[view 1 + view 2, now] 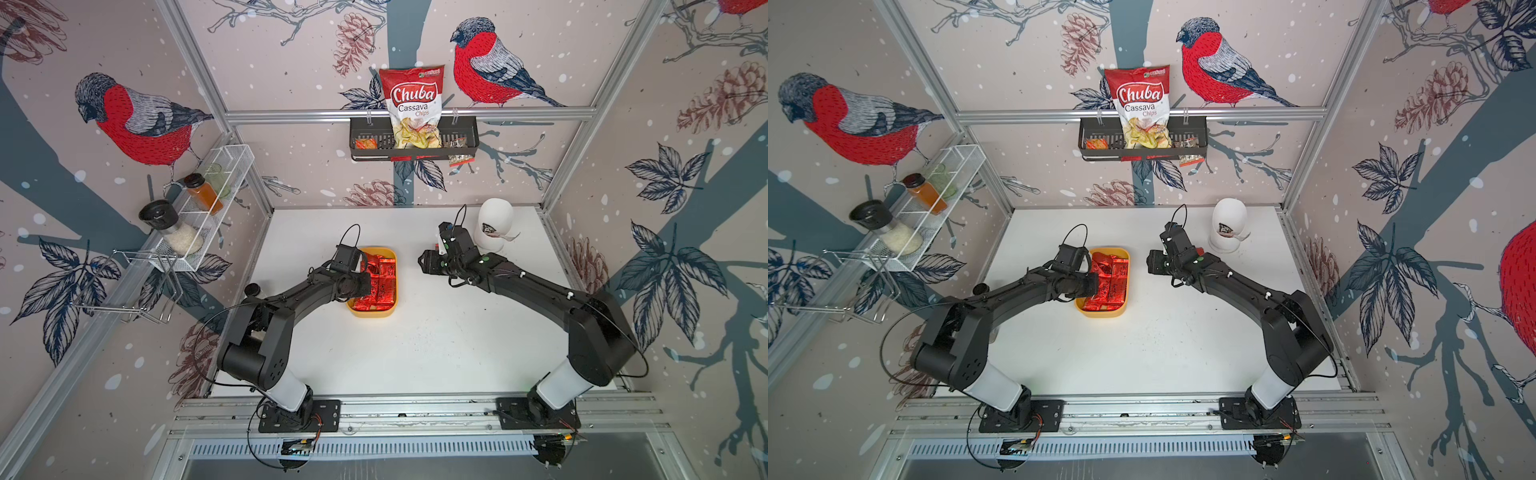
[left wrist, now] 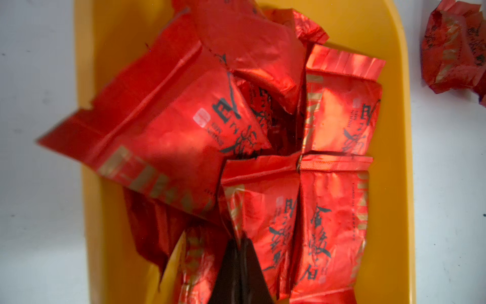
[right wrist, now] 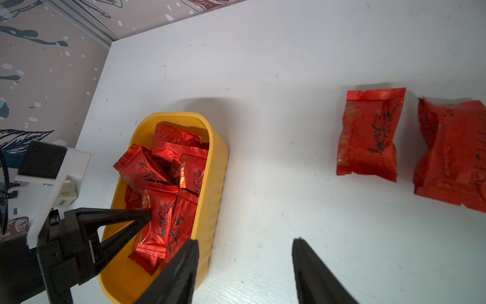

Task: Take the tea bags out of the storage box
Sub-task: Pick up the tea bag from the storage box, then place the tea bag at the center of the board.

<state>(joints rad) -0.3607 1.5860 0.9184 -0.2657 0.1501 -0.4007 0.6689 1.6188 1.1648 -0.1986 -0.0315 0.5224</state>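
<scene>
The tea bag, still down in the storage box, will be released by my left gripper on the table (image 1: 422, 257) between the storage box and the two loose tea bags.
The mustard-yellow storage box (image 1: 390, 309) (image 1: 1124, 307) sits left of the table's middle and holds several shiny red tea bags (image 2: 334, 215) (image 3: 168, 163) in a loose pile. My left gripper (image 2: 240, 243) (image 3: 147, 216) reaches down into the box, shut on the crimped edge of one tea bag (image 3: 157, 218). My right gripper (image 3: 246, 240) hangs open and empty over bare table, right of the box. Two tea bags (image 3: 368, 134) (image 3: 452, 152) lie flat on the table farther right. In the top views my right arm covers them almost entirely.
A white jar (image 1: 494, 224) stands at the table's back right. A black wall basket (image 1: 465, 145) on the back wall holds a Chuba chips bag (image 1: 411, 99). On the left wall a white wire rack (image 1: 224, 174) holds jars.
</scene>
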